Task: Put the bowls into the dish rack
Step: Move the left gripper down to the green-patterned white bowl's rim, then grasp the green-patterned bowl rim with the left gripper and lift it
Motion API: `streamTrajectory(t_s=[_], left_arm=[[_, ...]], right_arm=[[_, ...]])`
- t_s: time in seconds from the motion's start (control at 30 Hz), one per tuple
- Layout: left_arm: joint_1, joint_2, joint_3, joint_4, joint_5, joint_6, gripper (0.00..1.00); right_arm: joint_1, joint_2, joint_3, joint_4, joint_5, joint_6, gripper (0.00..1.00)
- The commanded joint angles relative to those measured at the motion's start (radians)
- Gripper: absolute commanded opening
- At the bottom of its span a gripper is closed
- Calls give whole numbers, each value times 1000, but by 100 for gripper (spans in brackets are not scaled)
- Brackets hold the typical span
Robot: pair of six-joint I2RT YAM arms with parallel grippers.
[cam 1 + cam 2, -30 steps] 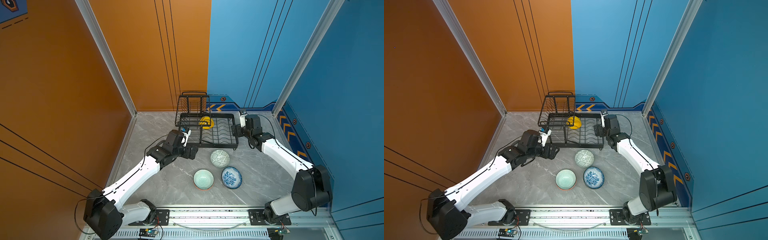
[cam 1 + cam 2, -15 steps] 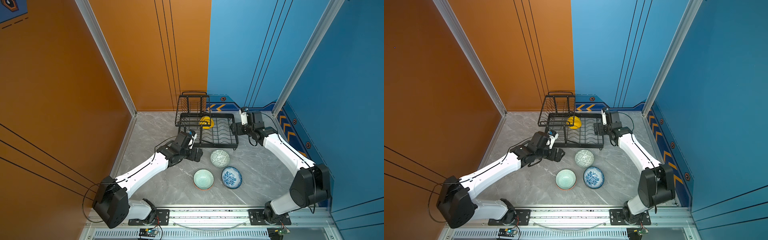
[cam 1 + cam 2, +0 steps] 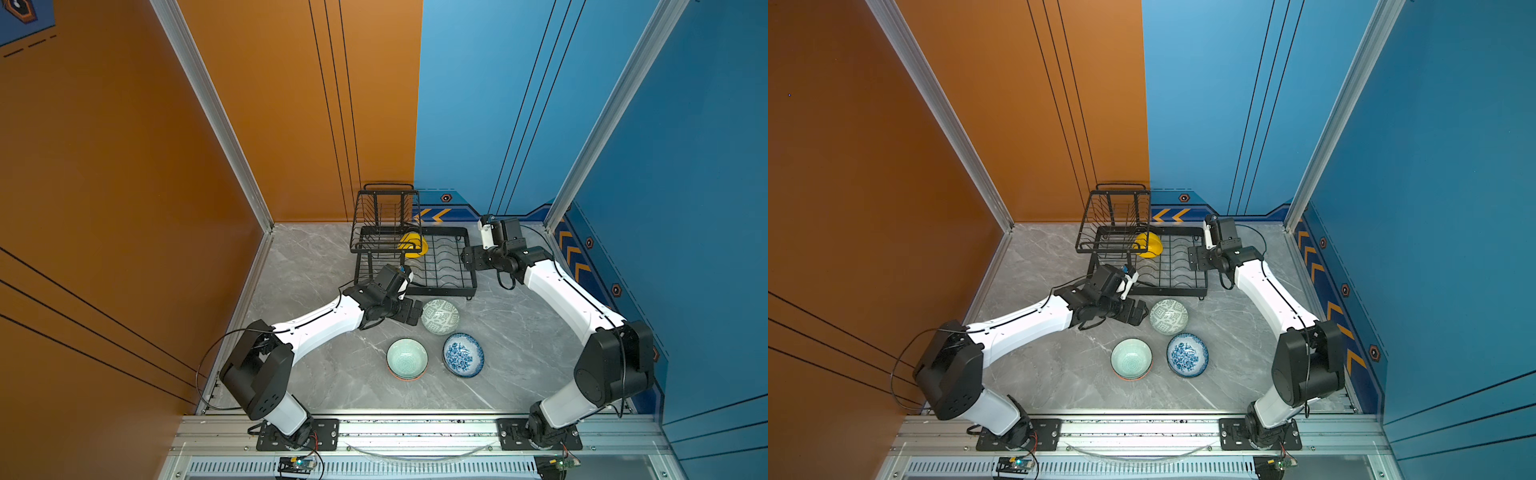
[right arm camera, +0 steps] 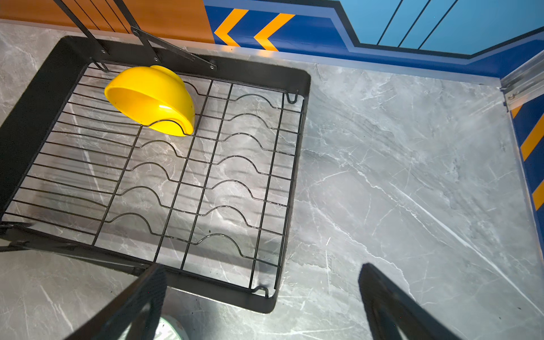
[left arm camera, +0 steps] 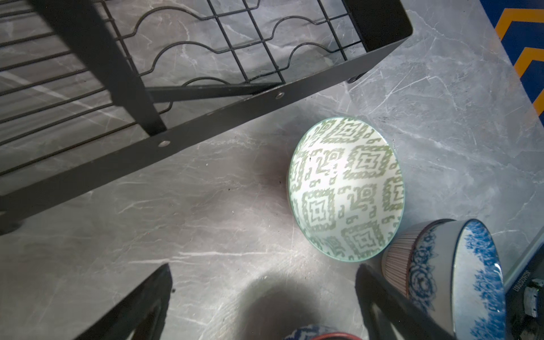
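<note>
I should close my left gripper on the rim of the grey-green geometric bowl (image 3: pixel 423 318) (image 5: pixel 295 218), at the side that faces that gripper's open fingers.
The black dish rack (image 3: pixel 444 230) (image 3: pixel 1177 229) (image 5: pixel 235 117) (image 4: pixel 35 112) stands at the back, with a yellow bowl (image 3: pixel 413 245) (image 3: pixel 1149 245) (image 4: pixel 150 100) on edge in its far slots. A grey-green geometric bowl (image 3: pixel 440 316) (image 3: pixel 1168 317) (image 5: pixel 347 188) lies in front of the rack. My left gripper (image 3: pixel 413 312) (image 3: pixel 1138 312) (image 5: pixel 263 266) is open and empty, just left of that bowl. A mint bowl (image 3: pixel 407 358) (image 3: pixel 1131 363) and a blue-and-white bowl (image 3: pixel 463 354) (image 3: pixel 1187 354) (image 5: pixel 477 279) sit nearer. My right gripper (image 3: pixel 469 262) (image 3: pixel 1196 258) (image 4: pixel 262 266) hangs open over the rack's right front corner.
The mint bowl rests in an orange-rimmed bowl (image 3: pixel 405 377); the blue one sits in a pinkish striped bowl (image 5: pixel 397 259). The rack's raised basket tier (image 3: pixel 386 220) stands at its left. Walls close the back and sides, and a metal rail (image 3: pixel 415 432) runs along the front.
My left arm has swung right from the rack's left front corner to beside the geometric bowl. My right gripper has shifted slightly at the rack's right edge. Both stayed open.
</note>
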Motion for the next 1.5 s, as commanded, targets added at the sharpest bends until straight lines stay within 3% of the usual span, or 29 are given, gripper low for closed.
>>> streamTrajectory(t_s=[0.0, 0.9, 1.2, 1.23, 1.47], left_arm=[[-21, 48, 44, 9, 19, -15, 98], [-40, 271, 146, 41, 68, -45, 100], [-50, 331, 192, 41, 92, -66, 88], [-51, 337, 195, 40, 92, -68, 82], [-49, 362, 214, 39, 105, -80, 68]], right_arm=[[-1, -2, 18, -36, -3, 13, 100], [0, -5, 6, -36, -11, 6, 100], [2, -2, 3, -36, -9, 5, 100], [2, -4, 2, -36, -8, 5, 100], [3, -5, -2, -36, -7, 1, 100]])
